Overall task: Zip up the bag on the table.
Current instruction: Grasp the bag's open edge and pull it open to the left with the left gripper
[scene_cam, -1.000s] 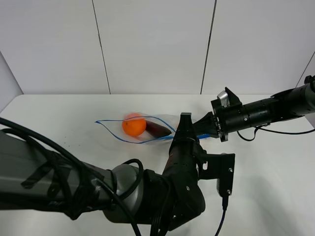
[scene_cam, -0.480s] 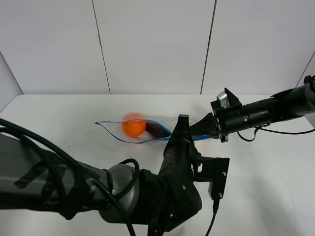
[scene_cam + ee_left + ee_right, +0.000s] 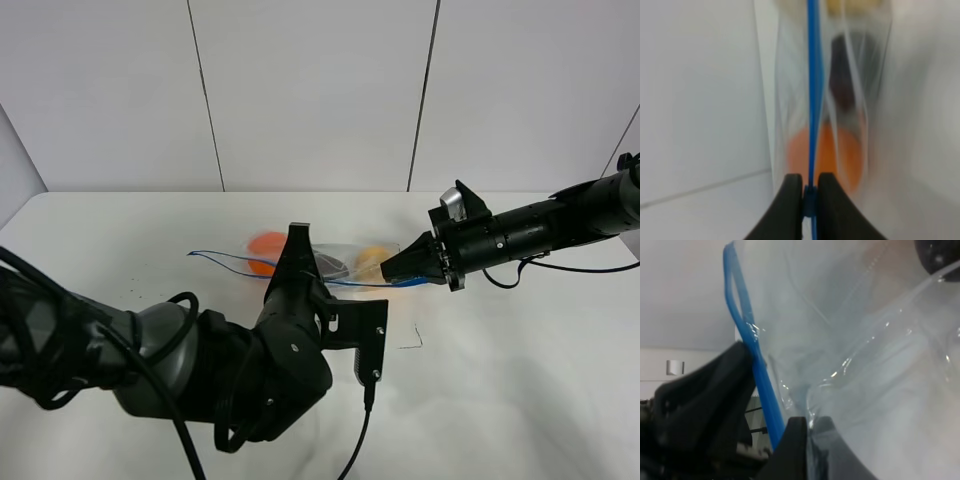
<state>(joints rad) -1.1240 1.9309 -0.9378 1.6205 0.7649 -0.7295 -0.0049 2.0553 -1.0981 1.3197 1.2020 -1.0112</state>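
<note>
Next, the left gripper releases the zipper slider at the blue strip's loose end (image 3: 193, 255), out beyond the orange item.
The clear bag (image 3: 345, 262) lies on the white table (image 3: 530, 380), showing an orange item (image 3: 262, 243), a dark purple one (image 3: 330, 266) and a yellow one (image 3: 372, 257). My left gripper (image 3: 295, 234) is shut on the blue zipper strip (image 3: 813, 100) partway along it, beside the orange item (image 3: 837, 157); its jaws (image 3: 810, 184) pinch the strip. My right gripper (image 3: 402, 268) is shut on the bag's right end, with crinkled plastic between its fingers (image 3: 810, 429) and the strip (image 3: 756, 362) passing beside them. The mouth left of my left gripper gapes open.
My bulky left arm (image 3: 230, 370) fills the table's near middle and hides part of the bag. A black cable (image 3: 560, 268) trails from the right arm. A thin L-shaped corner line (image 3: 408, 338) marks the table near the bag. White wall panels stand behind.
My left gripper has slid left along the zipper strip, away from the right gripper toward the orange item. The yellow item now shows. The right gripper has stayed put.
</note>
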